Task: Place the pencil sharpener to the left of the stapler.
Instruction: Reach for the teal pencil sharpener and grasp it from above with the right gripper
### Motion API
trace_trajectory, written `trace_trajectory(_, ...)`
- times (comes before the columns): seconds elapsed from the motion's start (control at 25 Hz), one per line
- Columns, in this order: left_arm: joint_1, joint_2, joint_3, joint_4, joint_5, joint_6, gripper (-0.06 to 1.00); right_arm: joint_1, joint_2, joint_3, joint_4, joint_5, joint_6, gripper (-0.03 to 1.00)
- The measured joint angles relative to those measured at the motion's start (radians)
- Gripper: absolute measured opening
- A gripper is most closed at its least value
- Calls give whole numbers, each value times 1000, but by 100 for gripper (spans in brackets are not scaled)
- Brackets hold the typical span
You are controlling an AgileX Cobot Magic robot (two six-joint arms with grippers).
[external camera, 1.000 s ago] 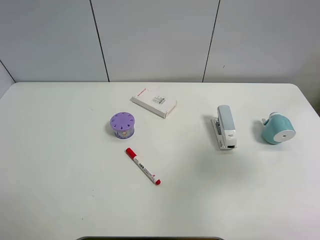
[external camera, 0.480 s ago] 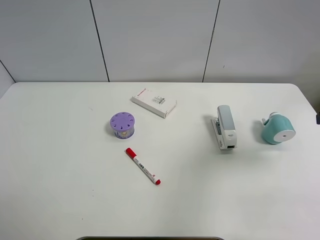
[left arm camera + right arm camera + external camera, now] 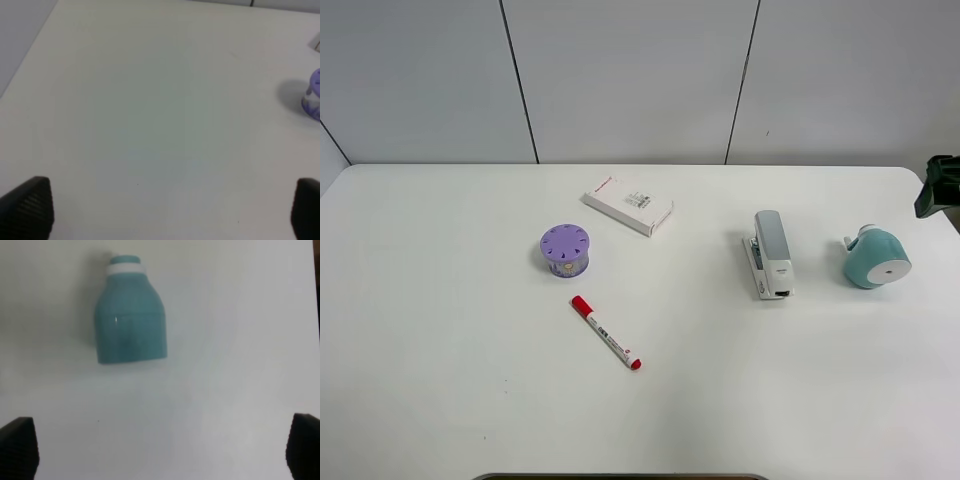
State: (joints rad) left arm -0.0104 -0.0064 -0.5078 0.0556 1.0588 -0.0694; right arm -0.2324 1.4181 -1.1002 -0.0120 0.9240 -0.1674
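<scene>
Next, I close my right gripper across the teal body (image 3: 872, 252) (image 3: 130, 305) of the pencil sharpener, between its white ring and its flat round end.
The teal pencil sharpener (image 3: 877, 258) lies on its side at the table's right end, its white round face toward the front. The silver-grey stapler (image 3: 772, 254) lies just left of it, a small gap between them. In the right wrist view the sharpener (image 3: 130, 315) lies ahead of my right gripper (image 3: 160, 450), which is open with nothing between its fingertips (image 3: 17, 447). Part of the right arm (image 3: 940, 185) shows at the right edge, behind and above the sharpener. My left gripper (image 3: 165, 215) is open over bare table at the left.
A purple round holed container (image 3: 565, 249) stands left of centre, also seen as the purple container (image 3: 314, 95) in the left wrist view. A flat white box (image 3: 628, 204) lies behind it, and a red-capped marker (image 3: 606, 333) in front. The white table (image 3: 440, 330) ends near the sharpener.
The right arm has come into the exterior view at the right edge, above the sharpener. Nothing on the table has moved.
</scene>
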Motion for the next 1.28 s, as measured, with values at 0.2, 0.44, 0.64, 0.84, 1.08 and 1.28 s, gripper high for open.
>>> trace_trajectory(0.2,0,0,0,0,0,0,95,0,115,-24,17,-47,-24,99)
trace_trajectory(0.44,0,0,0,0,0,0,95,0,229,-24,34,-109,-31,99)
trace_trajectory(0.64,0,0,0,0,0,0,95,0,295,-24,34,-147,-36,99)
trace_trajectory(0.84,0,0,0,0,0,0,95,0,337,-24,35,-196,-37,99)
trace_trajectory(1.08,0,0,0,0,0,0,95,0,404,-24,50,-231,-37,99)
trace_trajectory(1.28,0,0,0,0,0,0,95,0,458,-24,60,-282,-38,99)
